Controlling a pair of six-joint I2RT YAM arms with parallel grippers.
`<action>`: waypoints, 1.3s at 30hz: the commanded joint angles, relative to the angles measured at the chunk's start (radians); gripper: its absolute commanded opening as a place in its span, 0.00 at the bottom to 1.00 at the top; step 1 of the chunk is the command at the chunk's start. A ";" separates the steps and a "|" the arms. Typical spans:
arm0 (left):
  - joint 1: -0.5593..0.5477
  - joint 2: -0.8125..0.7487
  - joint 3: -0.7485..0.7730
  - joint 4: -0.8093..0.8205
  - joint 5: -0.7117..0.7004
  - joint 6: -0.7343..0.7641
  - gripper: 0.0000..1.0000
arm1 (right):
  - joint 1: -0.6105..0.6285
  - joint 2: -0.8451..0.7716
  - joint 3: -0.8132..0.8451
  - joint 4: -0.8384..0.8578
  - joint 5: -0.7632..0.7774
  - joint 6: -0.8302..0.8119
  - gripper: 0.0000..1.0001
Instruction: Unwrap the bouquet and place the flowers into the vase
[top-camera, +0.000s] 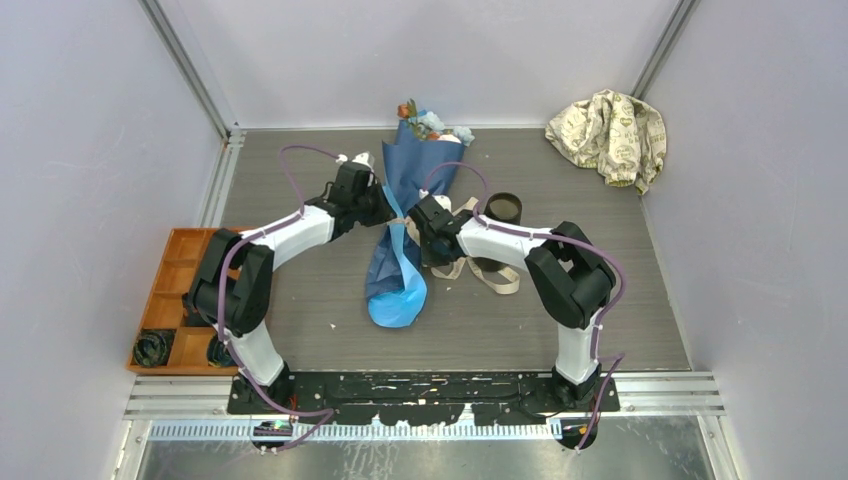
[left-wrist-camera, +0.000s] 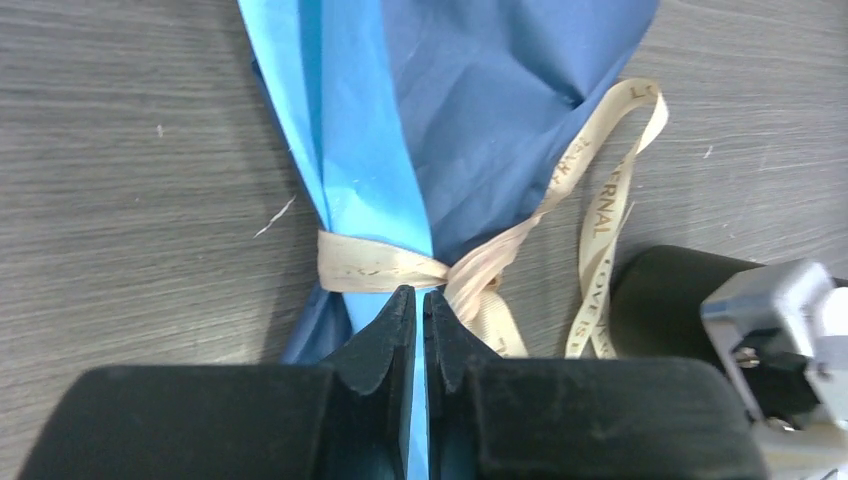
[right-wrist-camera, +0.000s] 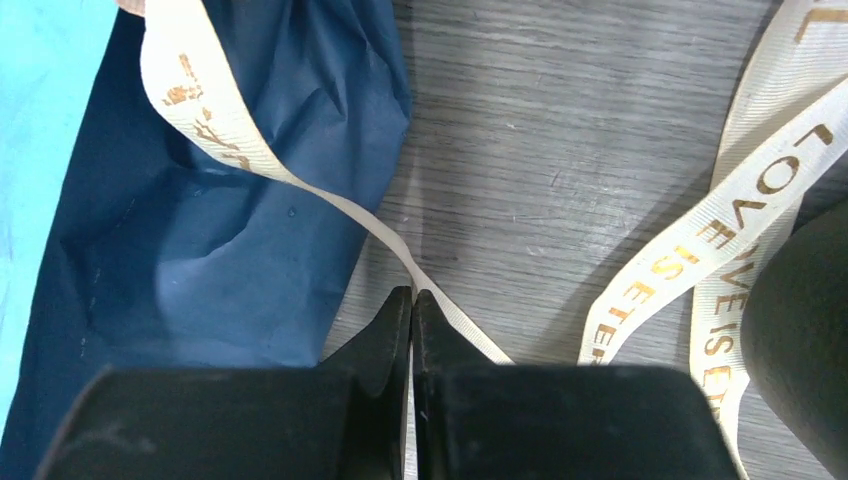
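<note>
The robot's left gripper is opening over the light blue paper just under the ribbon, so it should next move to the ribbon and pinch the ribbon itself (left-wrist-camera: 372, 265).
The bouquet (top-camera: 405, 215) lies lengthwise on the table, a cone of dark blue paper with a light blue lining. The flowers' heads (top-camera: 428, 122) stick out at its far end. A beige ribbon (left-wrist-camera: 372, 266) is tied round its middle, with loose printed tails (right-wrist-camera: 742, 195) trailing to the right. My left gripper (left-wrist-camera: 420, 296) is opening, its tips slightly apart over the light blue paper just below the ribbon band. My right gripper (right-wrist-camera: 412, 294) is shut on a thin ribbon strand beside the paper. The black vase (top-camera: 504, 208) stands upright just right of the right gripper.
A crumpled beige patterned cloth (top-camera: 608, 135) lies at the far right corner. An orange wooden tray (top-camera: 180, 262) with compartments sits at the left edge, by the left arm's base. Ribbon loops (top-camera: 495, 275) lie on the table in front of the vase.
</note>
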 joint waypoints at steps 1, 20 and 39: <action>0.006 -0.006 0.055 0.035 0.041 -0.005 0.10 | 0.006 -0.049 -0.007 0.013 0.002 0.009 0.02; 0.006 0.082 0.113 -0.028 0.142 0.245 0.37 | 0.006 -0.235 -0.043 -0.066 0.171 -0.014 0.01; 0.006 0.174 0.154 -0.043 0.128 0.102 0.49 | 0.006 -0.255 -0.074 -0.021 0.110 -0.021 0.01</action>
